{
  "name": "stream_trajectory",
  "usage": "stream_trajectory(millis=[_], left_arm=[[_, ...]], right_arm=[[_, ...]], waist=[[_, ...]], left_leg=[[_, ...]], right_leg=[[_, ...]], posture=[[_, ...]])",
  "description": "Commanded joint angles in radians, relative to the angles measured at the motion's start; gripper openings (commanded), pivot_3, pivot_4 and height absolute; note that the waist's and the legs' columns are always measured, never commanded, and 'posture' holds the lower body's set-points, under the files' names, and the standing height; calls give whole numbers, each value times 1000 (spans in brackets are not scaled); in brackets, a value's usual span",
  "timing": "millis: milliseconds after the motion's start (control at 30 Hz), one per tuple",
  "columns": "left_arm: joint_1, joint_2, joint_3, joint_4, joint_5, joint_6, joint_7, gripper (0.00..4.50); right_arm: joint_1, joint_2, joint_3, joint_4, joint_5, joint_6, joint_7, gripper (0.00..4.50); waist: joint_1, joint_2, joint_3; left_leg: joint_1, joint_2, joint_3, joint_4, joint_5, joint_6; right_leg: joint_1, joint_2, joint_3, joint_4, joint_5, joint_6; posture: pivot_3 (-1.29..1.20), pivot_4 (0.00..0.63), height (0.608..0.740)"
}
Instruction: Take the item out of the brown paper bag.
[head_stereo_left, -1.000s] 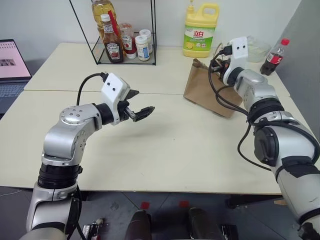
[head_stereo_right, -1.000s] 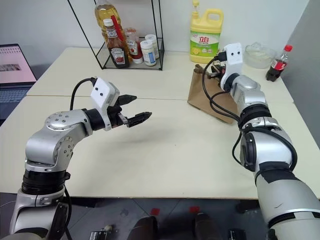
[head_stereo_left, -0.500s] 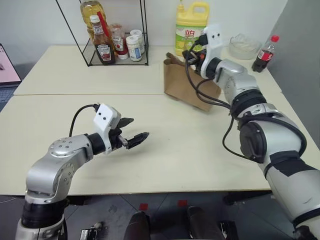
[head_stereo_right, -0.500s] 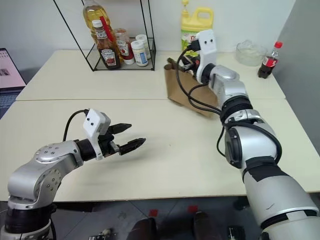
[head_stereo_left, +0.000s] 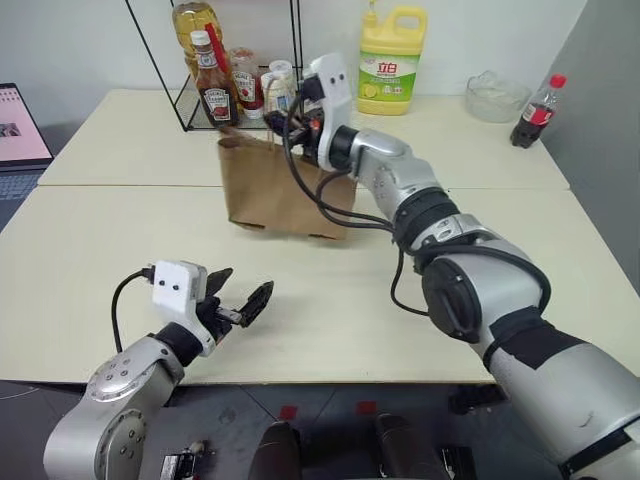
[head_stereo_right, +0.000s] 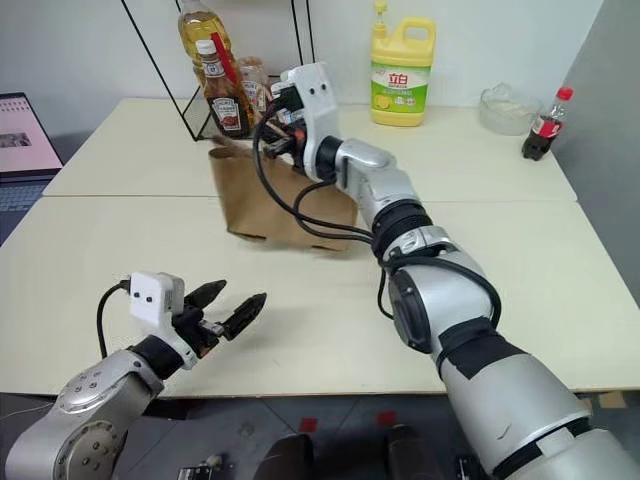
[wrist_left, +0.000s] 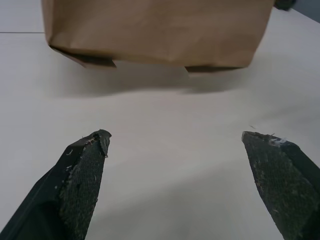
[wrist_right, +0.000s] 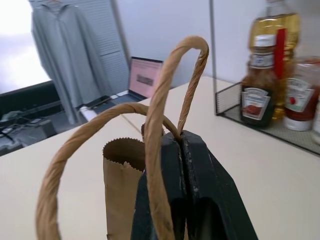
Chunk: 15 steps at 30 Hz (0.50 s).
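Observation:
Next, I set the brown paper bag down with my right gripper on the table (head_stereo_left: 282, 231) just in front of the tabletop seam.
The brown paper bag (head_stereo_left: 275, 192) hangs upright over the middle of the table (head_stereo_left: 340, 310), and its bottom looks slightly raised above a shadow in the left wrist view. My right gripper (wrist_right: 182, 136) is shut on the bag's top edge where a cord handle (wrist_right: 162, 105) is fixed. The item is hidden, and the bag's inside is not visible. My left gripper (head_stereo_left: 240, 298) is open and holds nothing, low near the table's front edge. It points at the bag (wrist_left: 160, 30) from a short distance away.
A wire rack (head_stereo_left: 185, 105) with a ketchup bottle (head_stereo_left: 212, 85) and other bottles stands right behind the bag. A yellow detergent jug (head_stereo_left: 390, 60), a glass bowl (head_stereo_left: 495, 95) and a cola bottle (head_stereo_left: 535, 100) stand at the back right. A laptop (head_stereo_left: 20, 130) is at far left.
My right arm has swung left, carrying the bag from the right side of the table to in front of the rack. My left gripper has drawn back and down, still open.

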Motion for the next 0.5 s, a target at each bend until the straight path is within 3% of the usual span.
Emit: stream_trajectory(millis=[33, 233, 500], left_arm=[[37, -14, 14, -59, 5, -52, 27, 4500], [75, -17, -5, -71, 6, -79, 48, 4500], [74, -8, -12, -58, 2, -94, 54, 4500]], right_arm=[[-39, 31, -10, -58, 26, -53, 46, 28], [-14, 60, 13, -48, -2, -93, 76, 28], [-59, 13, 12, -6, -42, -158, -3, 28]], waist=[[0, 0, 0], [1, 0, 0], [1, -1, 0]], left_leg=[[0, 0, 0, 0, 0, 0], [0, 0, 0, 0, 0, 0], [0, 0, 0, 0, -1, 2]], right_leg=[[0, 0, 0, 0, 0, 0], [0, 0, 0, 0, 0, 0], [0, 0, 0, 0, 0, 0]], posture=[[0, 150, 740], [0, 150, 740], [0, 150, 740]])
